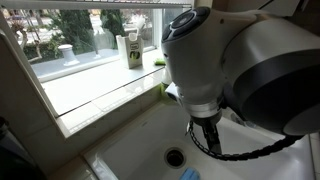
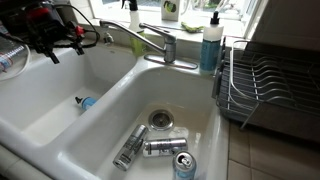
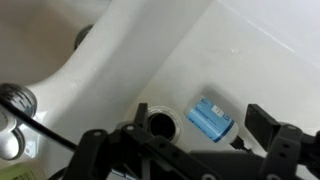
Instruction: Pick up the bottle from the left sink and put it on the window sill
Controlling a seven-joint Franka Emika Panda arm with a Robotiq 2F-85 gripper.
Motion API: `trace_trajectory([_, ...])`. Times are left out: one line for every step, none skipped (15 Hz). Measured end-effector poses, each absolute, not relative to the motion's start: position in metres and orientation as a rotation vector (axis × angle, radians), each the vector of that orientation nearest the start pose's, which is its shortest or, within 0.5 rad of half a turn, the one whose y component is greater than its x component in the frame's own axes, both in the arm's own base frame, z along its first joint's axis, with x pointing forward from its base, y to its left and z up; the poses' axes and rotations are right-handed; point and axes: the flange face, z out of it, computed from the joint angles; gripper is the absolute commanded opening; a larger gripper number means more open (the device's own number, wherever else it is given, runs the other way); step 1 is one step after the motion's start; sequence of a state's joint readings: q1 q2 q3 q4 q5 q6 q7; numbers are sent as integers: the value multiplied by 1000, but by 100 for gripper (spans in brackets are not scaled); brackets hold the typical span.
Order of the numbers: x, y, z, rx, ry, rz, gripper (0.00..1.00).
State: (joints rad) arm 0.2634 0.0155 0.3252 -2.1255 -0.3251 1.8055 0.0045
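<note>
My gripper will close on the labelled body of the bottle (image 1: 190, 175) (image 3: 219, 128), closer to its black pump head than to its bottom end beside the drain.
The bottle (image 3: 212, 119), whitish with a blue label and a black pump head, lies on its side on the floor of the left sink (image 3: 120, 60), right beside the round dark drain (image 3: 160, 122). It also shows in both exterior views (image 2: 87, 102) (image 1: 190, 174). My gripper (image 3: 198, 120) is open and hangs above the bottle, one finger on each side, not touching it. It shows over the left sink (image 2: 45, 115) in both exterior views (image 2: 55, 48) (image 1: 207, 135). The window sill (image 1: 100, 88) is a long pale ledge under the window, behind the sink (image 1: 130, 150).
A white-and-green container (image 1: 133, 50) stands on the sill. A faucet (image 2: 155, 42) and a blue dispenser (image 2: 210, 45) stand behind the basins. Cans (image 2: 160, 147) lie in the other basin. A dish rack (image 2: 265, 85) is beside it.
</note>
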Motion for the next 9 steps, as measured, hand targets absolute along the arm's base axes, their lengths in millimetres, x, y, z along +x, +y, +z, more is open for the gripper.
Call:
trace_trajectory([439,258,377,-3240,-1309,393,100])
trace_trajectory([442,258,370,-3196,-1391,362,100])
trace_trajectory([444,259,361,-3148,-1458,318,100])
trace_trajectory([446,259,352,-3097,-1522,266,100])
trace_trajectory([446,259,343,-3045,-1587,217,100])
trace_trajectory([445,259,334,-2990,-1651,171,100])
trace_trajectory([445,259,324,-2932,-1714,128,100])
trace_trajectory([443,259,314,-2871,-1775,95,100])
trace_trajectory([442,258,305,-2819,-1824,72,100])
